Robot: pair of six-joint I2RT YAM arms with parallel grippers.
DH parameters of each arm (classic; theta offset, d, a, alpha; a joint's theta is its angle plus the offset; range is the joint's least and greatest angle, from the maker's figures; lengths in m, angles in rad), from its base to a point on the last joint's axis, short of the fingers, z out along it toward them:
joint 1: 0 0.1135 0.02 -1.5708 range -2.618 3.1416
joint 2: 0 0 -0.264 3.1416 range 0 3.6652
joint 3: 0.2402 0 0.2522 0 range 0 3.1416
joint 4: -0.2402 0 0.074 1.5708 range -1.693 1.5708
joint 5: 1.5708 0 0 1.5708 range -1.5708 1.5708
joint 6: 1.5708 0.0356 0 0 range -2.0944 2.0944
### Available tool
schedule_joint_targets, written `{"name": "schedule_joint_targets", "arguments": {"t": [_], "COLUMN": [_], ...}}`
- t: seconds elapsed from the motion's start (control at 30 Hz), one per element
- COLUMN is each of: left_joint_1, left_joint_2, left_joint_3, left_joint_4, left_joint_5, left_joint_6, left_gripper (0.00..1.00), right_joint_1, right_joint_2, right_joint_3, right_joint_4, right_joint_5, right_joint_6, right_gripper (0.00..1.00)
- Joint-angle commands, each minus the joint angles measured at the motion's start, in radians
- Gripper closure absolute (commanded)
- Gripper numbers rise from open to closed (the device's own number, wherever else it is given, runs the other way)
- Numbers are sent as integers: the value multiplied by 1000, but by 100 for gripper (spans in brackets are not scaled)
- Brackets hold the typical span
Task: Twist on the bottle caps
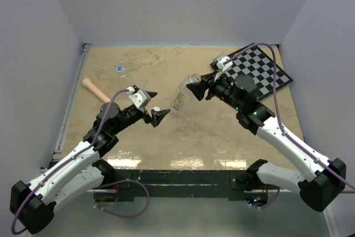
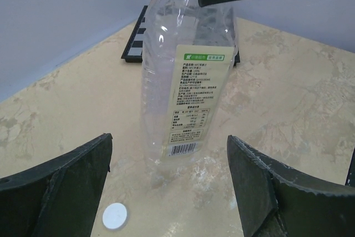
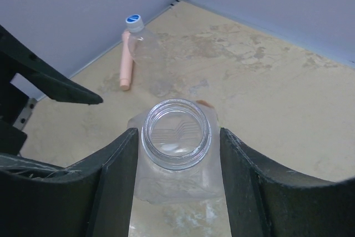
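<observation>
My right gripper should set the wide clear bottle upright on the bare table point(image 1: 185, 121) just beside the white cap. The bottle now leans slightly, base still well above the table.
My right gripper point(image 1: 195, 90) is shut on the shoulders of the wide clear bottle point(image 1: 182, 97), which leans slightly with its base still well above the table. Its mouth point(image 3: 176, 162) is open and uncapped between my right gripper's point(image 3: 177, 131) jaws. My left gripper point(image 1: 157, 105) is open and empty just left of the bottle. The white cap point(image 2: 115, 215) lies flat on the table by its left finger, in front of the bottle point(image 2: 188, 81). The small bottle point(image 3: 141, 45) stands at the far left with the blue cap point(image 3: 133, 19) on it.
A pink stick point(image 1: 95, 90) lies near the left wall, beside the small bottle point(image 1: 120, 70). A black-and-white checkerboard point(image 1: 260, 73) lies at the back right, under the right arm. Walls close the table on three sides.
</observation>
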Motion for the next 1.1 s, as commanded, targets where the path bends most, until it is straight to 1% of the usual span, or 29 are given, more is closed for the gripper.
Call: {"name": "schedule_joint_targets", "arguments": {"t": [0.0,0.13,0.3,0.33,0.43,0.5,0.63,0.8,0.93,1.07], "left_joint_1": [-48,-95,-118,-119,-119,-119,-119,-119,-119,-119], "left_joint_2": [31,61,131,133,104,75,24,7,25,28], "left_joint_3": [31,14,28,23,11,8,15,52,104,109], "left_joint_4": [75,164,190,197,198,175,105,1,-96,-104], "left_joint_5": [-101,-118,-130,-147,-218,-270,-354,-365,-368,-368], "left_joint_6": [16,22,10,-21,-39,-61,-124,-176,-187,-196], "left_gripper": [12,14,14,14,14,14,15,15,14,14], "right_joint_1": [5,5,5,5,14,31,109,175,212,259], "right_joint_2": [-44,-58,-68,-68,-58,-52,-13,54,80,105], "right_joint_3": [-17,-26,-44,-52,-81,-101,-123,-127,-130,-142], "right_joint_4": [95,81,30,24,24,30,39,62,69,72], "right_joint_5": [-60,-38,47,60,83,123,273,389,469,529], "right_joint_6": [83,68,3,-8,-38,-46,-69,-46,-31,-41], "right_gripper": [100,100,100,100,100,100,100,100,96,89]}}
